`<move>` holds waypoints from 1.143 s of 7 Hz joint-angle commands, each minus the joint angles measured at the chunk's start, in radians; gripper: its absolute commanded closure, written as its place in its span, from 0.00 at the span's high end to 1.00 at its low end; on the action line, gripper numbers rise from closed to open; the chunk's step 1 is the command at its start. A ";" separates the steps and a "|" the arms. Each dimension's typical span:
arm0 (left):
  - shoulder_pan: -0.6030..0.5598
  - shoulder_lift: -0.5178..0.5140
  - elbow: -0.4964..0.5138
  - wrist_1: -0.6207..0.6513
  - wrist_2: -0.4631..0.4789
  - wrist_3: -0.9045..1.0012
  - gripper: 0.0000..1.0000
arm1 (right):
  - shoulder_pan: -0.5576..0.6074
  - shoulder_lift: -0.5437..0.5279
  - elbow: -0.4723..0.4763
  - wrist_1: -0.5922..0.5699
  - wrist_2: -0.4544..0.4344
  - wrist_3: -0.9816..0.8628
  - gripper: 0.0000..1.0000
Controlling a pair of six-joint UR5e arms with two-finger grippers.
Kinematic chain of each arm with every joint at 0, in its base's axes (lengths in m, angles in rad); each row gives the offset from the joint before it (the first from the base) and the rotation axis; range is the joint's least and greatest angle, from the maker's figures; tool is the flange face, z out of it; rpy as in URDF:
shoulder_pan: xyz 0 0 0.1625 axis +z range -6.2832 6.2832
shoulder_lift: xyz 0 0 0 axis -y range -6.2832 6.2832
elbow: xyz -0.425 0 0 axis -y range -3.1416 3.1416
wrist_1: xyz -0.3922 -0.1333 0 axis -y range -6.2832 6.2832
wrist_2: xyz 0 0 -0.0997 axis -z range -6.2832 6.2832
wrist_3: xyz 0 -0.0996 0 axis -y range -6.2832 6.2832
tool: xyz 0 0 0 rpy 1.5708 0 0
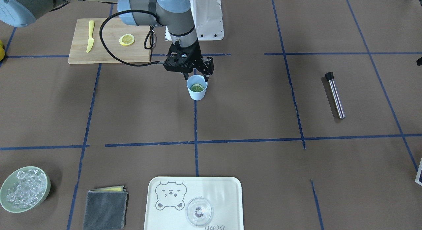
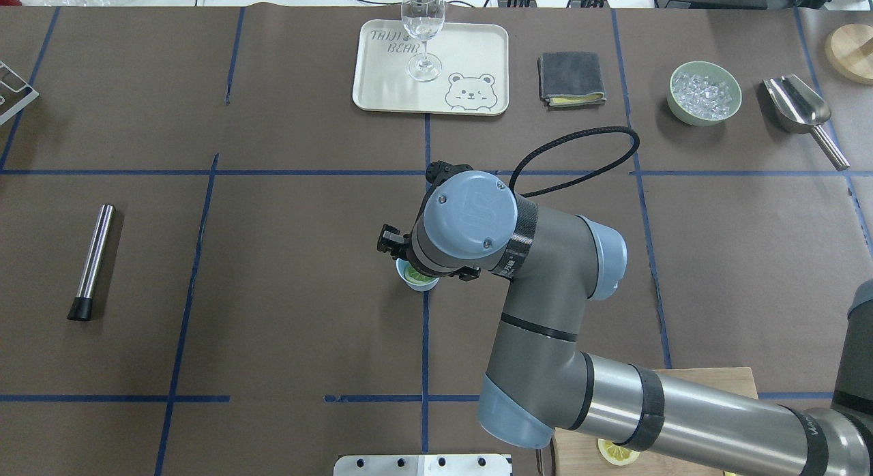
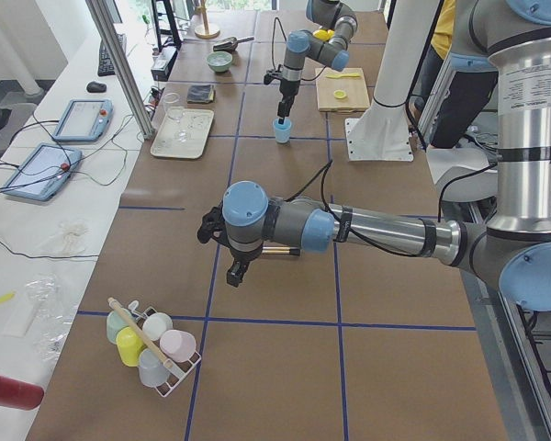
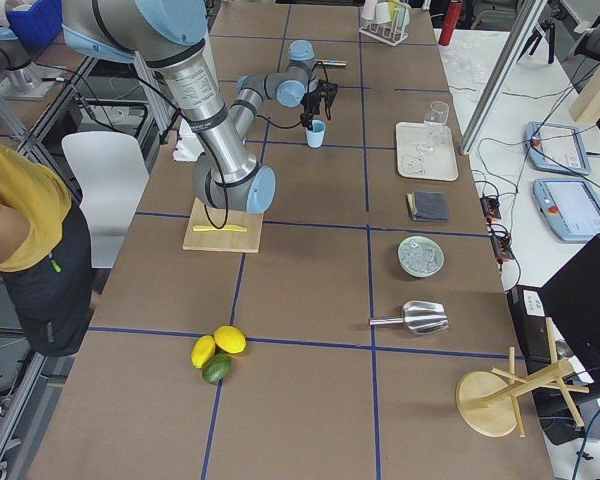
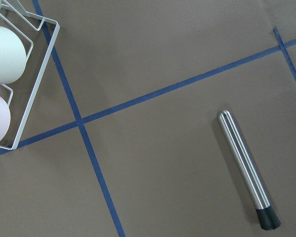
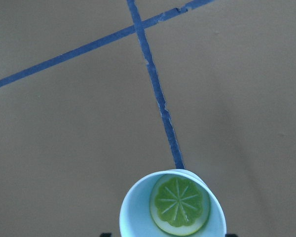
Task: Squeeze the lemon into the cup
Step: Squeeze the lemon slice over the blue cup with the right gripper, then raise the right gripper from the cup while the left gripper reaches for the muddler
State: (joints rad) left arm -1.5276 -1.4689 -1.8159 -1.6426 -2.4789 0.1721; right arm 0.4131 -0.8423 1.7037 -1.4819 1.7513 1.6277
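My left gripper will grip the silver body of the steel muddler (image 1: 337, 101) (image 5: 241, 156), at a point nearer to the muddler's rounded end than to its black end.
The light-blue cup (image 1: 197, 95) stands upright at the table's middle on a blue tape line. The lemon (image 1: 197, 88) lies flat inside it, cut face up, looking greenish against the blue. The right wrist view shows the lemon (image 6: 180, 205) in the cup (image 6: 134, 213) straight below. My right gripper (image 1: 197, 75) hangs just above the cup's rim, open and empty, with its jaws spread over the cup's far side. My left gripper (image 3: 235, 272) shows only in the exterior left view, high over bare table far from the cup. It is wide open.
A wooden board (image 1: 79, 55) with a yellow knife (image 1: 90, 36) and a flat lemon slice (image 1: 127, 39) lies near the robot's base. A steel muddler (image 1: 335, 97), a bear tray (image 1: 158, 220) with a clear glass (image 1: 199, 211), a grey cloth (image 1: 105, 209) and a green ice bowl (image 1: 47, 190) stand around.
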 commanded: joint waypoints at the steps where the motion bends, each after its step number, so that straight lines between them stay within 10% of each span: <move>1: 0.016 -0.022 0.029 -0.005 0.005 -0.136 1.00 | 0.021 -0.004 0.010 -0.003 0.048 -0.014 0.90; 4: 0.211 -0.065 0.095 -0.201 0.015 -0.557 0.98 | 0.195 -0.280 0.247 -0.005 0.236 -0.258 1.00; 8: 0.475 -0.199 0.247 -0.292 0.173 -0.851 0.95 | 0.464 -0.548 0.289 0.005 0.469 -0.694 1.00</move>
State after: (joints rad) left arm -1.1101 -1.6026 -1.6515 -1.9289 -2.3363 -0.6292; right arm 0.8104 -1.3187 1.9839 -1.4793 2.1547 1.0390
